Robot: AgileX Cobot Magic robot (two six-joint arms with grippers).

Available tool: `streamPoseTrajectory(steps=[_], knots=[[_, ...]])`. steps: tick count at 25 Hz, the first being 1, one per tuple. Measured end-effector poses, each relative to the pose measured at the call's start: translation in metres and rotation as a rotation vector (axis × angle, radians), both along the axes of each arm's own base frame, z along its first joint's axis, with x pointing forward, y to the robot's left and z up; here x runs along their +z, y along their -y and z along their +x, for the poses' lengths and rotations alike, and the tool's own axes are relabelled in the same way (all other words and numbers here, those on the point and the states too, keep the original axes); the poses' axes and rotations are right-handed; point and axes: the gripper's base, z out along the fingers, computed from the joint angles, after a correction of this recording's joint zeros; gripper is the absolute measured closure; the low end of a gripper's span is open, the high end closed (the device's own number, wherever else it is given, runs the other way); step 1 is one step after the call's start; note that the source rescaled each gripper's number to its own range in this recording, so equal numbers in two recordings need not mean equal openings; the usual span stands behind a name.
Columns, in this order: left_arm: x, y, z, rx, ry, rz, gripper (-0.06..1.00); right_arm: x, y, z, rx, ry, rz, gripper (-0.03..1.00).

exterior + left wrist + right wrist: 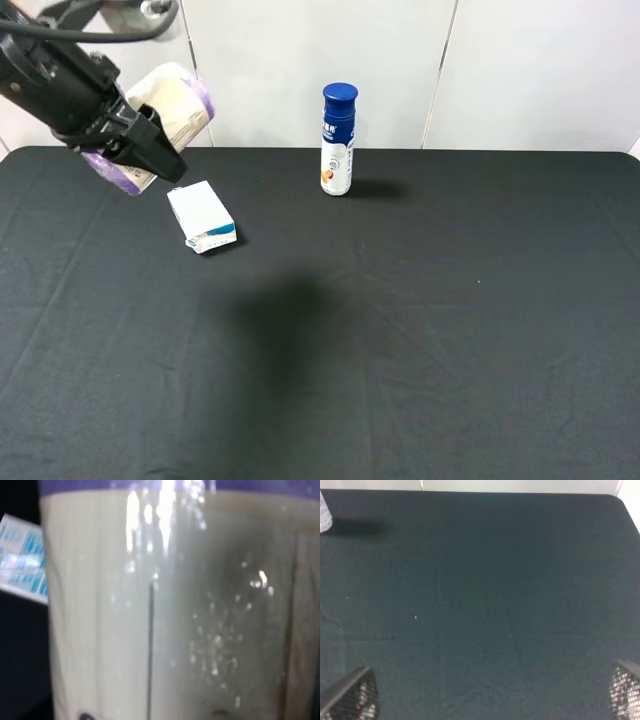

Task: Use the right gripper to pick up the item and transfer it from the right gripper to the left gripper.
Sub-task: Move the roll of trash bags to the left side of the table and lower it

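Note:
My left gripper needs to let go of the item on the black cloth (pixel 81 308) in front of the carton, away from the bottle.
The item (pixel 182 98), a stout cylinder with lilac ends and a cream label, is held tilted in the air above the table's far left. My left gripper (pixel 150 140) is shut on it. In the left wrist view the item's cream label (pixel 165 605) fills nearly the whole frame, with a lilac end along one edge. My right gripper (pixel 490 702) is open and empty above bare black cloth; only its two mesh-patterned fingertips (pixel 352 700) show, far apart. The right arm is out of the exterior high view.
A small white-and-blue carton (pixel 202 216) lies on the black table (pixel 450 300) just below the held item; it also shows in the left wrist view (pixel 22 560). A tall white bottle with a blue cap (pixel 338 140) stands at the back middle.

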Motion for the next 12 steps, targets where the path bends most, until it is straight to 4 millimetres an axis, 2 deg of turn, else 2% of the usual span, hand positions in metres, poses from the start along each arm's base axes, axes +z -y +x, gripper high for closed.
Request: streamPoseTrajectory(steps=[7, 12], knots=[[-0.02, -0.016, 0.015, 0.094, -0.079, 0.007, 0.93, 0.0, 0.0, 0.0, 0.0, 0.0, 0.0, -0.03], [-0.035, -0.037, 0.019, 0.214, -0.138, 0.029, 0.93, 0.0, 0.0, 0.0, 0.0, 0.0, 0.0, -0.03]])
